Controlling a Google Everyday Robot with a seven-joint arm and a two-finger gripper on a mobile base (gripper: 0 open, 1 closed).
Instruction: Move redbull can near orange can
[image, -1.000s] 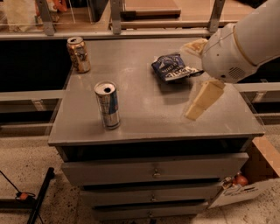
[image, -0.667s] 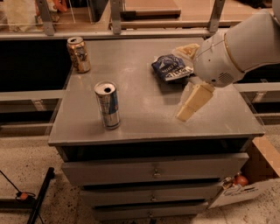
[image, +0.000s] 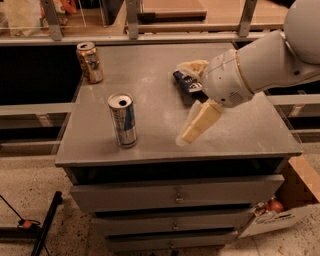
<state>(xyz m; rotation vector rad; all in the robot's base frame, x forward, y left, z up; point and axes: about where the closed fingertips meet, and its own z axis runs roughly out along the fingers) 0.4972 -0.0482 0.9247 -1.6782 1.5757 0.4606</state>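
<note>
I need to move my gripper to the redbull can's middle (image: 124, 121) next and close it there, around the can's upright sides between the top and bottom.
The redbull can (image: 123, 120), slim and silver with blue panels, stands upright near the front left of the grey cabinet top (image: 150, 65). The orange can (image: 90, 62), shorter with orange-gold sides, stands upright at the back left corner, well apart from the redbull can. My gripper (image: 183, 103) hangs over the middle of the top, to the right of the redbull can and not touching it. It is open and empty, with one cream finger (image: 201, 121) pointing down to the front and the other (image: 192, 67) further back.
A dark blue snack bag (image: 186, 83) lies behind the gripper, partly hidden by it. The cabinet has drawers (image: 175, 197) in front. A cardboard box (image: 280, 210) sits on the floor at right. A black stand leg (image: 42, 227) lies at lower left. A rail (image: 150, 37) runs behind.
My gripper and arm have moved left across the cabinet top, closer to the redbull can. Both cans and the bag have stayed put.
</note>
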